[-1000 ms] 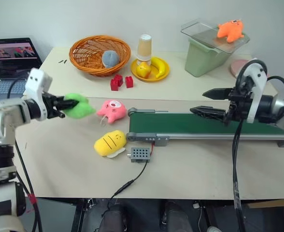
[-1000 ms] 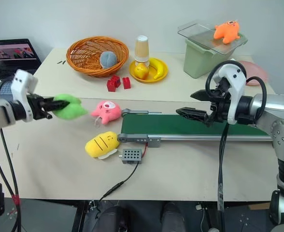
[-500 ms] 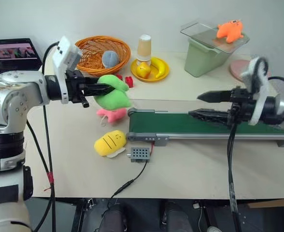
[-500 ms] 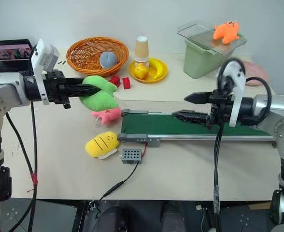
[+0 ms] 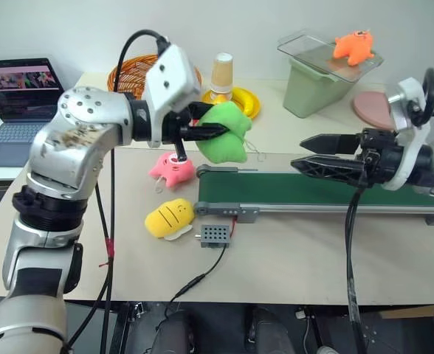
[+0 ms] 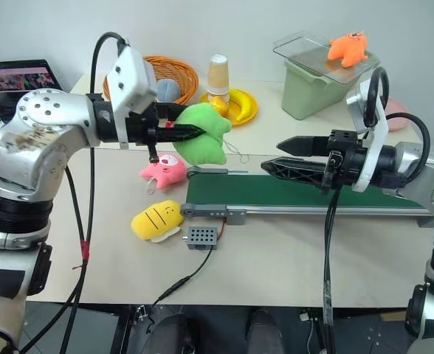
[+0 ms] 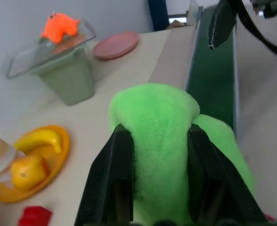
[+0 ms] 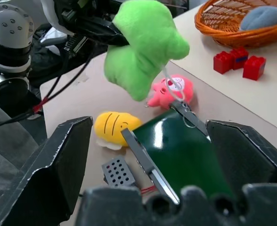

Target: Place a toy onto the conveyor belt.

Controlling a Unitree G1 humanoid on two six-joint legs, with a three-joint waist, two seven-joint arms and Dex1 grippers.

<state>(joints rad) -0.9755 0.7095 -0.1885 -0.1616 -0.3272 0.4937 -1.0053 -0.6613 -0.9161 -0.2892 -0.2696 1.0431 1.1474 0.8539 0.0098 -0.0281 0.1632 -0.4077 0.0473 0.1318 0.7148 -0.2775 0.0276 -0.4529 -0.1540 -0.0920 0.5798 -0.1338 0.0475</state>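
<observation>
The robot's left gripper needs to release the green plush toy into the right gripper, above the belt's end near the pink toy (image 5: 254,156).
A green plush toy (image 5: 224,134) hangs in the air just behind the left end of the conveyor belt (image 5: 313,190), a long dark green belt in a grey frame. My left gripper (image 5: 221,130) is shut on the toy, its black fingers (image 7: 116,174) pressing into both sides of the plush. Over the middle of the belt my right gripper (image 5: 299,153) is open and holds nothing, pointing left toward the toy. A pink plush toy (image 5: 170,167) and a yellow one (image 5: 169,216) lie on the table left of the belt's end.
A small grey control box (image 5: 213,234) with a cable sits in front of the belt. Behind stand an orange basket (image 6: 176,70), a paper cup (image 5: 221,71), a yellow plate with fruit (image 5: 243,99), red blocks (image 8: 237,61), and a green bin (image 5: 320,85) with an orange toy (image 5: 352,44). A laptop (image 5: 18,88) is far left.
My left arm has swung right and risen, carrying the green toy from the table's left side to the belt's left end. The right gripper has rolled but hardly shifted, still open.
</observation>
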